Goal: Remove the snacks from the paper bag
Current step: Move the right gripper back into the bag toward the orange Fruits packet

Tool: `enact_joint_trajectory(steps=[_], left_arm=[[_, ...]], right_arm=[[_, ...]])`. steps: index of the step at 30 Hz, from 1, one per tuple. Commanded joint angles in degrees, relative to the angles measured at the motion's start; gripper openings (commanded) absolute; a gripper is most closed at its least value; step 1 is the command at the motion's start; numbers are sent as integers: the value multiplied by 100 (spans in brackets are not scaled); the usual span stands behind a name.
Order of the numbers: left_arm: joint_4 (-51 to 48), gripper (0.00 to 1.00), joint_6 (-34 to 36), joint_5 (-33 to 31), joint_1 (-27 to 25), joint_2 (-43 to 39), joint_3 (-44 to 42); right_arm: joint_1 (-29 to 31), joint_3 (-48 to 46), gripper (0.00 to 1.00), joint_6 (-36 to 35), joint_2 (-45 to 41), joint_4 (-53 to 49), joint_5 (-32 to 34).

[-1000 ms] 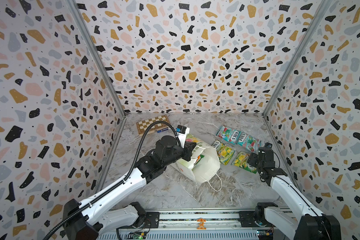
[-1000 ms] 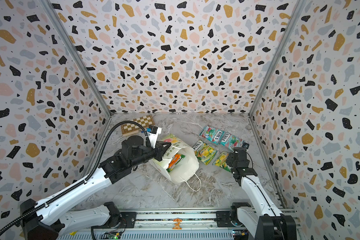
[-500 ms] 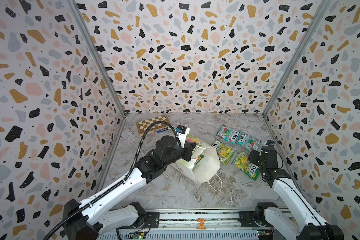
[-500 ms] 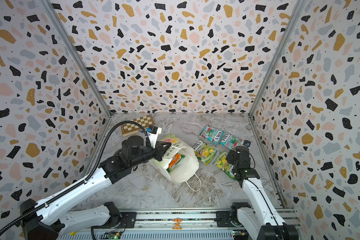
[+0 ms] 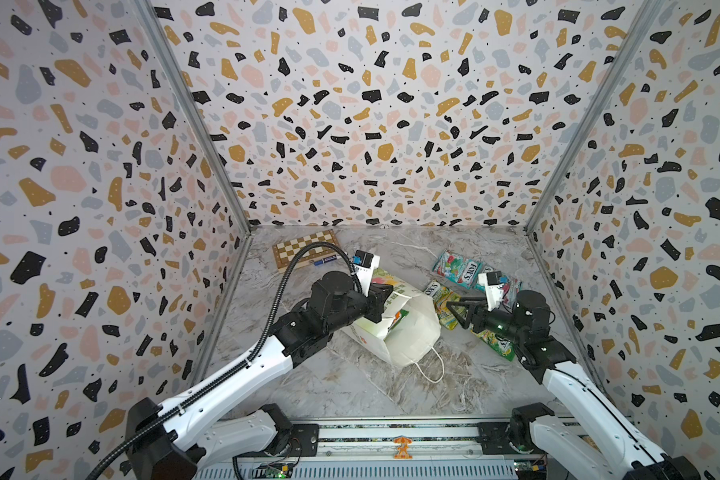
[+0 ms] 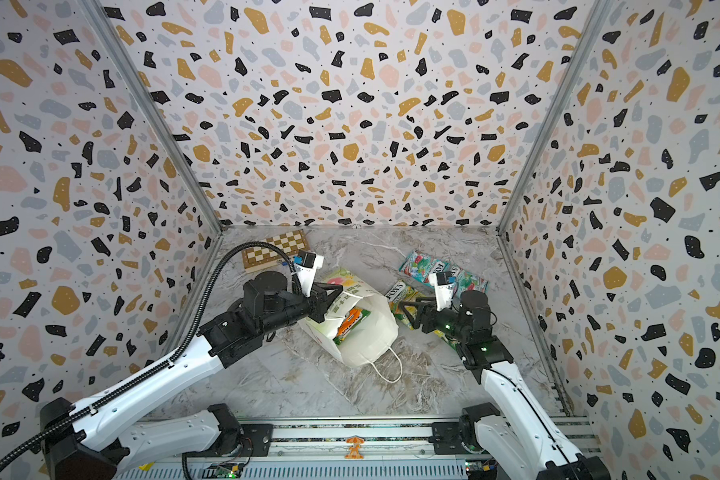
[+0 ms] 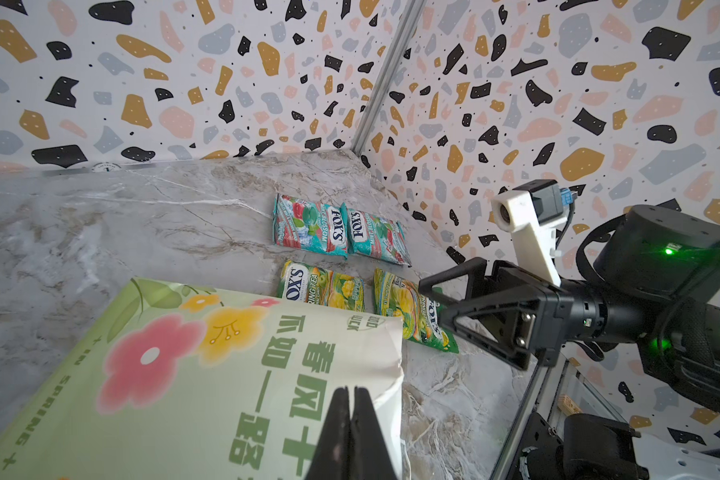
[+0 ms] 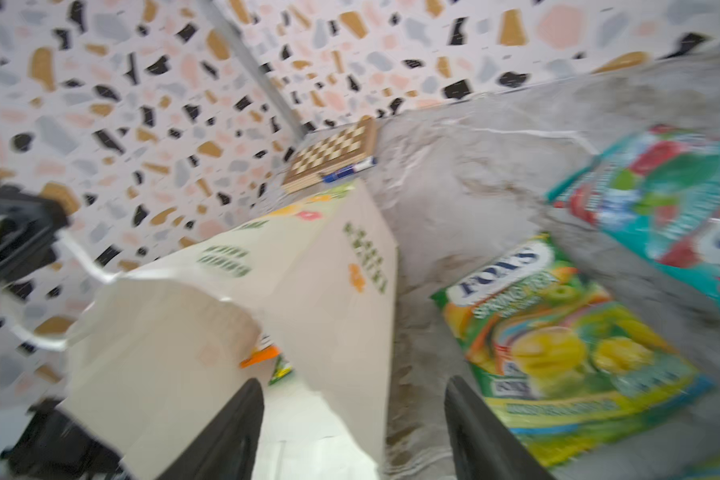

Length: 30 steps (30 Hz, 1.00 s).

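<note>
Next, my right gripper reaches for the orange snack packet inside the white paper bag and grabs its end (image 5: 397, 319) (image 8: 261, 354) nearest the bag's opening.
The white paper bag (image 5: 412, 332) (image 6: 371, 336) lies on its side mid-table, its mouth facing front-right. My left gripper (image 5: 385, 303) (image 6: 329, 301) (image 7: 352, 390) is shut on the bag's upper cord handle. Inside the bag lies an orange snack packet (image 6: 350, 322) (image 8: 262, 355) with a green one under it. Two teal snacks (image 7: 308, 230) (image 7: 377, 237) and two green ones (image 7: 323, 289) (image 7: 408, 307) lie on the table right of the bag. My right gripper (image 5: 454, 316) (image 6: 408, 316) (image 8: 354, 386) is open, empty, and points at the bag's mouth from the right.
A wooden chessboard (image 5: 304, 249) with a blue pen (image 5: 325, 261) beside it lies at the back left. The bag's cord handle (image 6: 387, 370) trails toward the front. Patterned walls close in the table on three sides.
The right gripper has swung left from above the green packets near the right wall toward the bag's mouth. The left arm and the bag have stayed still.
</note>
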Motion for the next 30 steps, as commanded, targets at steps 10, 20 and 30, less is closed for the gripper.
enact_joint_trajectory(steps=[10, 20, 30], left_arm=[[337, 0, 47, -28, -3, -52, 98], [347, 0, 40, -117, -9, -104, 81], [412, 0, 34, 15, -9, -131, 28]], right_arm=[[1787, 25, 66, -497, 914, 643, -554], [2752, 236, 62, -781, 1974, 671, 227], [2898, 546, 59, 14, 2808, 1323, 922]])
